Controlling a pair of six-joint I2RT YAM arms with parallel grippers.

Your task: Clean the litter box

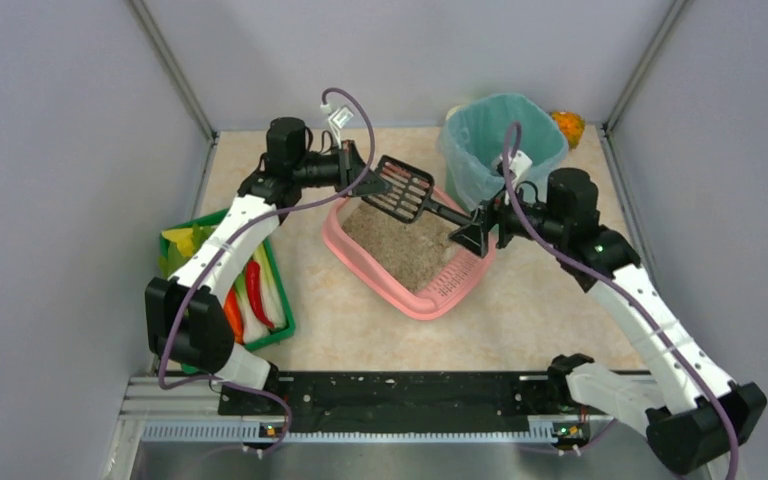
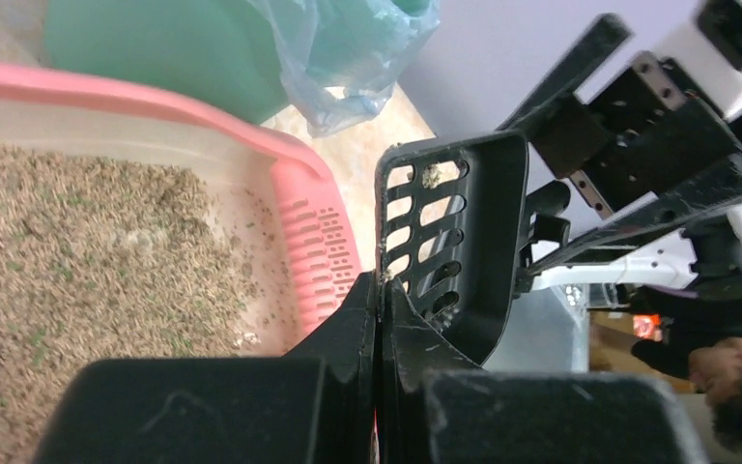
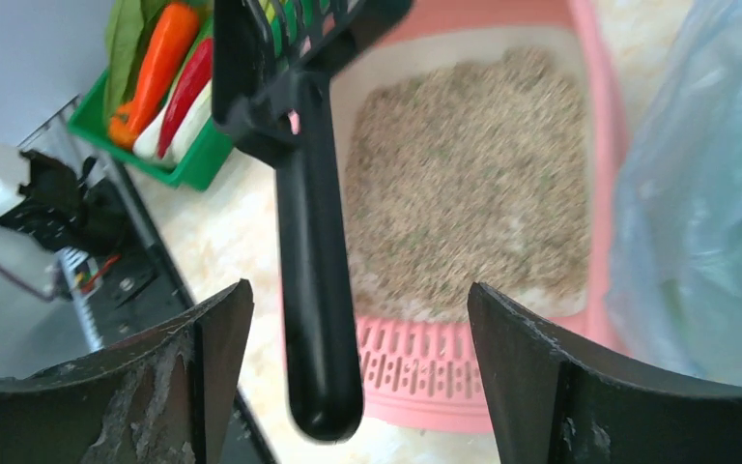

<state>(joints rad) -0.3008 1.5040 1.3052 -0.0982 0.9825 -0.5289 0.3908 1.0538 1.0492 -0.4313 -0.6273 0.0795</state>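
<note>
The scoop handle's end sits crooked in my open right fingers, so they should line up and close around the handle's middle (image 3: pixel 316 256).
The pink litter box (image 1: pixel 430 300) sits mid-table with beige litter inside and its slotted ledge (image 3: pixel 425 367) at the near right end. A black slotted scoop (image 1: pixel 403 188) hangs above its far side. My left gripper (image 1: pixel 368 178) is shut on the scoop's head, pinching its rim (image 2: pixel 384 274) between the fingers. My right gripper (image 1: pixel 470 232) stands open at the handle end. The handle (image 3: pixel 317 290) lies between its fingers, closer to the left one, and touches neither. A few crumbs of litter cling to the scoop (image 2: pixel 464 232).
A tall bin with a teal liner (image 1: pixel 500 140) stands behind the litter box on the right, an orange object (image 1: pixel 567 125) beyond it. A green tray (image 1: pixel 285 325) of colourful items lies at the left. Grey walls close three sides.
</note>
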